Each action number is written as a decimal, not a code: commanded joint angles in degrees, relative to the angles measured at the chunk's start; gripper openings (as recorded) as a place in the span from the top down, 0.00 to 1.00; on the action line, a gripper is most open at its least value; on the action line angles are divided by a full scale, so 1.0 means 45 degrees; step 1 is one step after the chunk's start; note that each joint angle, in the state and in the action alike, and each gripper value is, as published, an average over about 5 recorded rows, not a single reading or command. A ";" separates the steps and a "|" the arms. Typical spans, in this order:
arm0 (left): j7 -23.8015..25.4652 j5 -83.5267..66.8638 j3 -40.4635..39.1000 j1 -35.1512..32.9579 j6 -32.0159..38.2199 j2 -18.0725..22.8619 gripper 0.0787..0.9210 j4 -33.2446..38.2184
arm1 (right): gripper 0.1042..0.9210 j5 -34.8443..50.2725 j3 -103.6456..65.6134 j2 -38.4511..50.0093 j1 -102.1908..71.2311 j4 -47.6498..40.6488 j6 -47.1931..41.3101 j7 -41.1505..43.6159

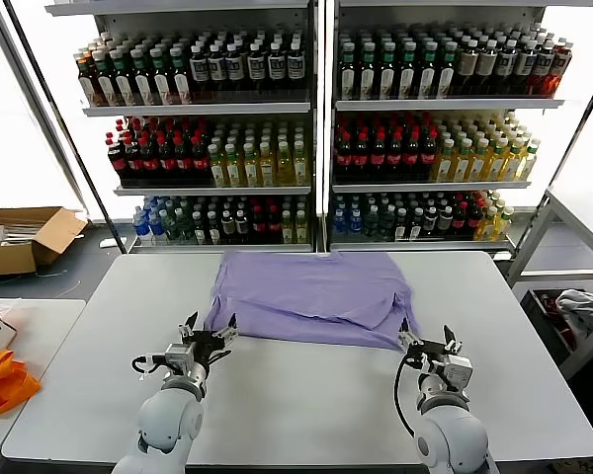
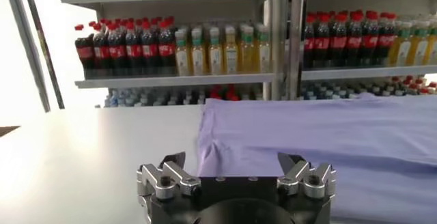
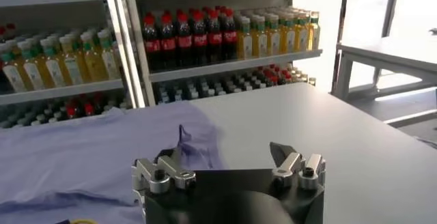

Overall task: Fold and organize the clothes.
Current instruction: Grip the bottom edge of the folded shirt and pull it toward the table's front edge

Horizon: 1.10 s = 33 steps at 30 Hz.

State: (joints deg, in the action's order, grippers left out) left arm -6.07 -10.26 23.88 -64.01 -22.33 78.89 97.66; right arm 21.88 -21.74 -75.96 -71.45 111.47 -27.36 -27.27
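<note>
The lavender T-shirt reaches the table's far edge, so my left gripper and my right gripper need to pinch its near corners (image 1: 215, 322) and drag it closer before folding.
A lavender T-shirt (image 1: 311, 296) lies partly folded on the white table (image 1: 306, 395), plain side up, toward the far middle. It also shows in the left wrist view (image 2: 321, 136) and the right wrist view (image 3: 89, 150). My left gripper (image 1: 210, 331) is open and empty at the shirt's near left corner, low over the table; its own view shows the jaws spread wide (image 2: 231, 164). My right gripper (image 1: 427, 346) is open and empty just off the shirt's near right corner, where a small fold of cloth stands up (image 3: 194, 143). Its jaws are spread wide too (image 3: 225, 158).
Shelves of drink bottles (image 1: 316, 128) stand behind the table. A cardboard box (image 1: 20, 239) sits on the floor at far left. Bright orange fabric (image 1: 2, 380) lies on a side table at left. A metal frame table (image 1: 563, 257) and a bin stand at right.
</note>
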 commanded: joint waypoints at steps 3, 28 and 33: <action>-0.0064 0.0184 0.0014 0.0370 -0.0169 -0.0215 0.12 -0.0881 | 0.12 -0.0123 0.0136 -0.0028 -0.0036 -0.0703 -0.0416 -0.0009; 0.0170 0.0182 -0.0121 0.0089 -0.0462 -0.0315 0.40 -0.1267 | 0.56 -0.0167 0.0376 -0.0243 -0.0167 -0.1163 -0.0342 -0.0046; 0.0221 0.0183 -0.0156 -0.0072 -0.0497 -0.0338 0.59 -0.1152 | 0.74 -0.0155 0.0339 -0.0183 -0.0350 -0.0859 -0.0327 0.0081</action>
State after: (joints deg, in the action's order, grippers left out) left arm -5.12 -9.53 23.27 -63.60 -23.89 77.31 92.68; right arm 21.11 -20.27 -76.60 -72.94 107.55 -28.61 -26.93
